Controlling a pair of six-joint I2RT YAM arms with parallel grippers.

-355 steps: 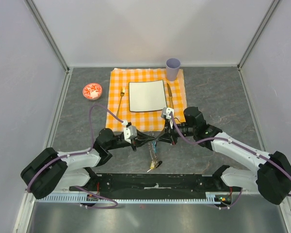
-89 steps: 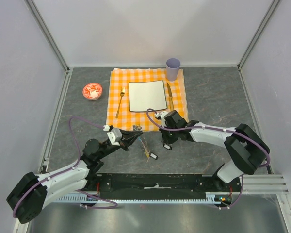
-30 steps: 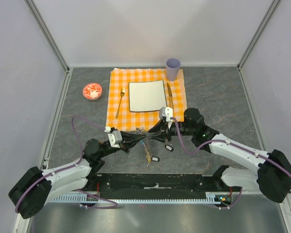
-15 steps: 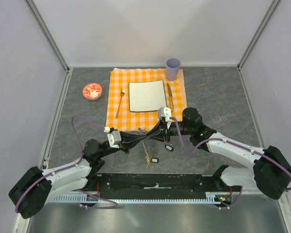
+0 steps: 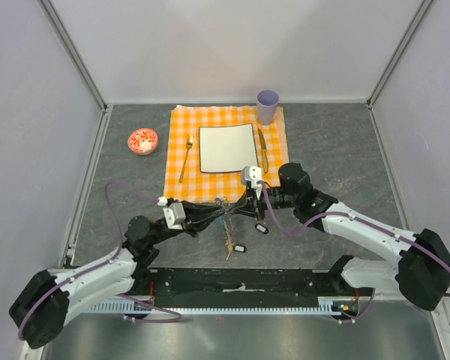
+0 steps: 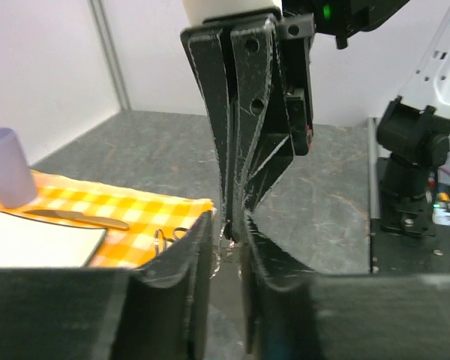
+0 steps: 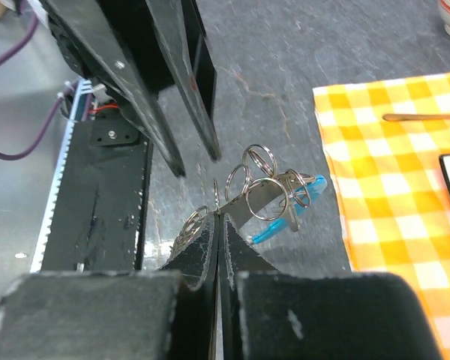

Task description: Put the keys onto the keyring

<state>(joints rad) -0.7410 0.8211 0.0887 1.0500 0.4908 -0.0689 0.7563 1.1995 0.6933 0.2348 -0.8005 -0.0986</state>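
Note:
My left gripper will move in and pinch the loop itself (image 7: 217,196) to free my right gripper, since its fingers are open just short of the keyring's loop that my right gripper holds.
Both grippers meet tip to tip just in front of the checked cloth. My right gripper (image 7: 219,219) (image 5: 234,210) is shut, pinching the keyring (image 7: 216,196) by a thin wire loop. Its turquoise tag (image 7: 264,233) and several more rings hang beyond the tips. A flat silvery key (image 7: 264,198) lies among those rings. My left gripper (image 6: 226,238) (image 5: 222,212) stands open a little, its fingers (image 7: 167,144) on either side of the right fingertips and apart from the ring. A brass-coloured key (image 5: 229,238) hangs from the keyring below the grippers.
The orange checked cloth (image 5: 274,161) carries a white square plate (image 5: 226,148), a gold fork (image 5: 186,159) and a knife (image 5: 262,148). A lilac cup (image 5: 268,106) stands at its back edge, a red-and-white bowl (image 5: 142,140) to its left. Two small black fobs (image 5: 240,247) (image 5: 260,229) lie near the brass key.
My right gripper stays shut on the keyring. My left gripper, shut before, has opened a little. Both arms stay tip to tip.

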